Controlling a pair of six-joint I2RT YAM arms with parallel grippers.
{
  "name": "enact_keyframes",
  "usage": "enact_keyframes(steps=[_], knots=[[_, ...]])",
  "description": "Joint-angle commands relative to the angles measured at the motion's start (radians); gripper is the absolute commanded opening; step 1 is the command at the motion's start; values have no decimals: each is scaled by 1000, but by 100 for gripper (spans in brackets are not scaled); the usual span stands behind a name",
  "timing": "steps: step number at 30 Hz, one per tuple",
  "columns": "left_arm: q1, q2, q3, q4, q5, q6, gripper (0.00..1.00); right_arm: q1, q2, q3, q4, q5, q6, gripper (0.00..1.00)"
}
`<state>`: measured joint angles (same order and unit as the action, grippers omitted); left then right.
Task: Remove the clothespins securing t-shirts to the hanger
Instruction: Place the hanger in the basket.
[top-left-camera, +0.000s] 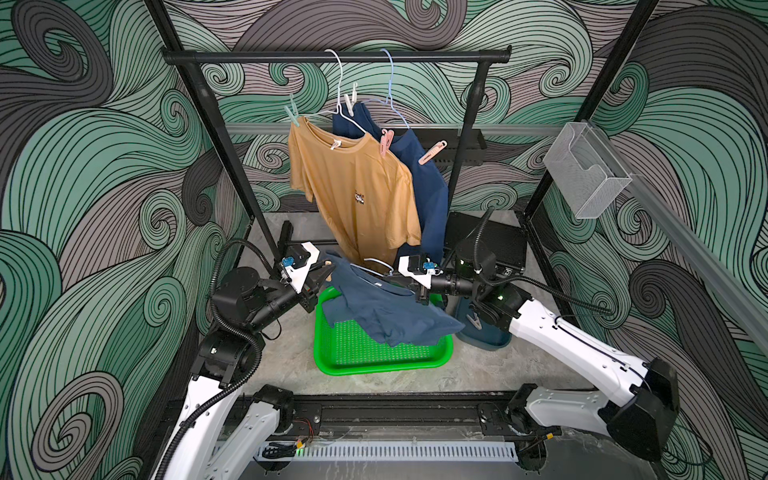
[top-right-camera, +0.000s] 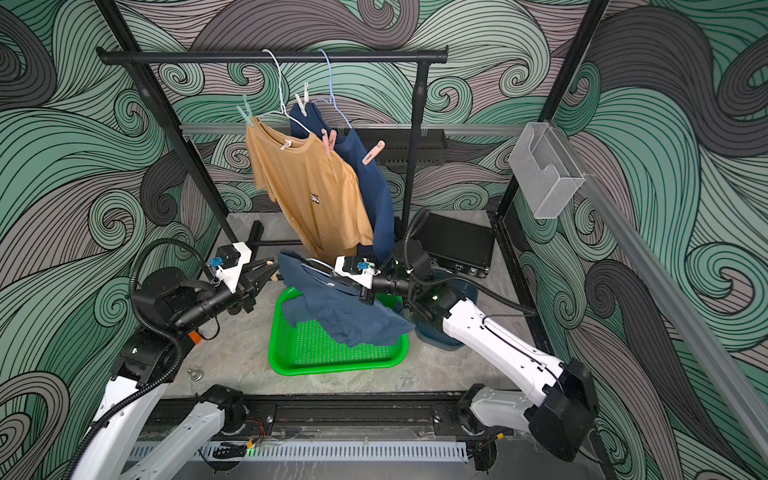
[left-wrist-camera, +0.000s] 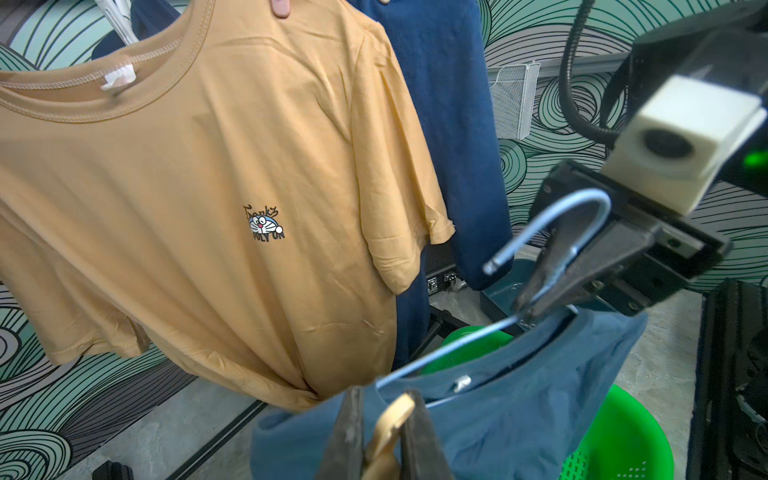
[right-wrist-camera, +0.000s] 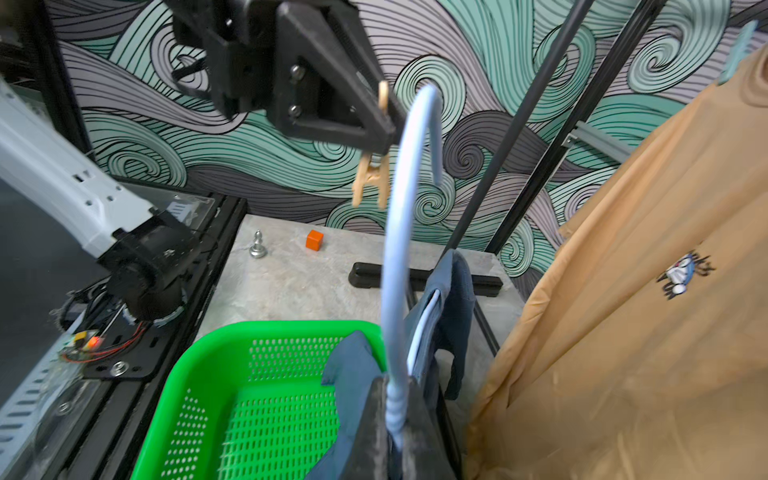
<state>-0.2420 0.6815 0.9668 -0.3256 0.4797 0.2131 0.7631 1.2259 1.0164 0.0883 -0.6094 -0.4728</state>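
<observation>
Next, my right gripper puts the light blue hanger with its medium blue t-shirt down in the middle of the green basket (top-left-camera: 380, 317).
My left gripper (left-wrist-camera: 384, 399) is shut on a peach clothespin (left-wrist-camera: 390, 419); in the right wrist view the clothespin (right-wrist-camera: 370, 178) hangs from it in the air, apart from any cloth. My right gripper (right-wrist-camera: 397, 399) is shut on the neck of a light blue hanger (right-wrist-camera: 395, 249). That hanger carries the medium blue t-shirt (top-left-camera: 386, 307), which droops over the green basket (top-left-camera: 374, 361). On the rail hang the mustard t-shirt (top-left-camera: 357, 187) and the navy t-shirt (top-left-camera: 428, 187). They are pinned with mint (top-left-camera: 293, 112), white (top-left-camera: 351, 99), pink (top-left-camera: 385, 143) and peach (top-left-camera: 432, 153) clothespins.
A dark blue bin (top-left-camera: 486, 336) with a clothespin (top-left-camera: 473, 321) in it stands right of the basket, under my right arm. A black case (top-left-camera: 490, 241) lies behind it. The black rack's rail (top-left-camera: 332, 56) spans the back. An orange cube (right-wrist-camera: 314, 240) and a silver pawn (right-wrist-camera: 257, 245) sit on the table at the left.
</observation>
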Motion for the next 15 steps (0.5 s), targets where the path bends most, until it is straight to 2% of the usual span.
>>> enact_keyframes(steps=[1, 9, 15], knots=[[7, 5, 38, 2, 6, -12, 0, 29, -16, -62, 27, -6, -43, 0], [7, 14, 49, -1, -4, -3, 0, 119, -6, -196, 18, 201, -357, 0], [7, 21, 52, -1, -13, 5, 0, 195, 70, -238, 25, 342, -631, 0]])
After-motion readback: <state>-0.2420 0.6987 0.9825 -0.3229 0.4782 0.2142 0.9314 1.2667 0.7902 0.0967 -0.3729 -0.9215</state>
